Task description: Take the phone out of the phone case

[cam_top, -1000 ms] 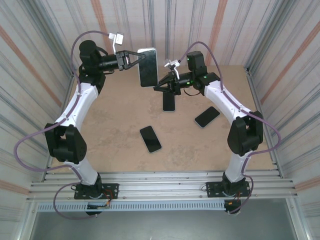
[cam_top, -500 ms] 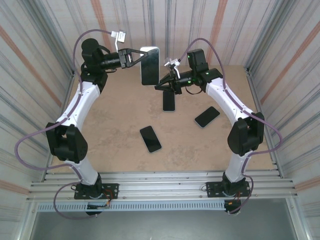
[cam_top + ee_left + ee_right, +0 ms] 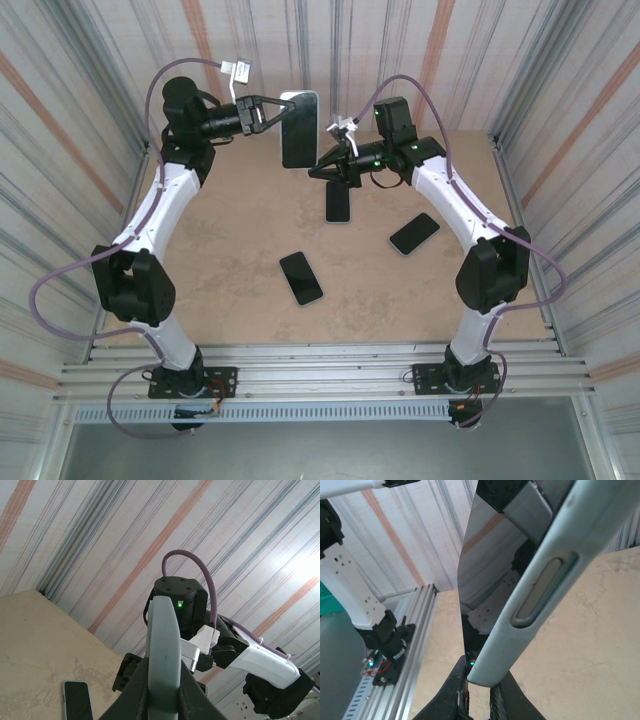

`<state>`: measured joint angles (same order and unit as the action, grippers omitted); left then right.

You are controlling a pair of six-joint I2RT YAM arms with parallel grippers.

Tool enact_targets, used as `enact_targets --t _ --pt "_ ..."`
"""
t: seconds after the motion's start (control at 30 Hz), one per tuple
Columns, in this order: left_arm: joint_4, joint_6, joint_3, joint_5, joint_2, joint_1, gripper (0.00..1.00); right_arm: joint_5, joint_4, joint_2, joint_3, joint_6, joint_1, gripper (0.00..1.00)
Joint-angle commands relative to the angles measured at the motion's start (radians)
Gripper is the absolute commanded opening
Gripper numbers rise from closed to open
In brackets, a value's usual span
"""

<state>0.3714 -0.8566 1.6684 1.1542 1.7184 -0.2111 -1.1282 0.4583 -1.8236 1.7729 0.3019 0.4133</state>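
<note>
My right gripper pinches only the lower corner's tip, so it should open and grab the case's edge (image 3: 532, 607) by its side slot before parting the phone.
A phone in a pale grey-blue case (image 3: 298, 130) hangs upright in the air over the far part of the table. My left gripper (image 3: 272, 115) is shut on its upper left edge. In the left wrist view the case (image 3: 164, 640) stands edge-on between my fingers (image 3: 131, 692). My right gripper (image 3: 318, 170) is shut on the case's lower corner. In the right wrist view the grey case edge with its side button (image 3: 545, 582) sits in my right gripper (image 3: 479, 687). The phone's dark glass (image 3: 487, 575) lies against it, and a grey reflection shows in it at the top.
Three bare dark phones lie on the tan table: one under the held case (image 3: 338, 202), one to the right (image 3: 414, 233), one nearer the middle (image 3: 301, 277). Striped walls close in on three sides. An aluminium rail (image 3: 320, 365) runs along the near edge.
Both grippers have risen slightly together with the cased phone, which now sits a little higher and further right. Both grips are unchanged.
</note>
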Motion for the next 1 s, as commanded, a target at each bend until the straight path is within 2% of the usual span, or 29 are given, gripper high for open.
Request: enact_targets --t 0.0,0.1,0.4,0.57,0.67,0.77,0.87,0.97 --pt "-0.067 -0.115 0.029 0.134 -0.043 -0.08 0.0 0.197 -0.124 0.025 0.023 0.039 -0.005 0.08" --pt "-0.019 -0.155 0.034 0.141 -0.032 -0.08 0.0 0.272 -0.095 0.036 0.014 0.092 0.004 0.08" --pt "-0.035 -0.14 0.033 0.134 -0.028 -0.08 0.0 0.249 -0.138 0.062 -0.012 0.046 -0.007 0.09" --pt "-0.014 -0.15 0.033 0.13 -0.024 -0.079 0.0 0.302 -0.089 0.066 0.0 0.08 -0.002 0.09" --pt "-0.047 -0.111 0.024 0.101 -0.031 -0.074 0.0 0.237 -0.124 0.08 -0.018 0.038 -0.012 0.11" --pt "-0.044 -0.117 0.009 0.045 -0.034 -0.054 0.0 0.165 -0.236 0.113 -0.086 -0.058 -0.029 0.14" --pt "-0.048 -0.124 0.01 0.005 -0.036 -0.047 0.0 0.134 -0.254 0.134 -0.118 -0.095 -0.031 0.21" --pt "-0.056 -0.124 0.026 0.007 -0.03 -0.057 0.0 0.088 -0.367 0.158 -0.176 -0.203 -0.034 0.28"
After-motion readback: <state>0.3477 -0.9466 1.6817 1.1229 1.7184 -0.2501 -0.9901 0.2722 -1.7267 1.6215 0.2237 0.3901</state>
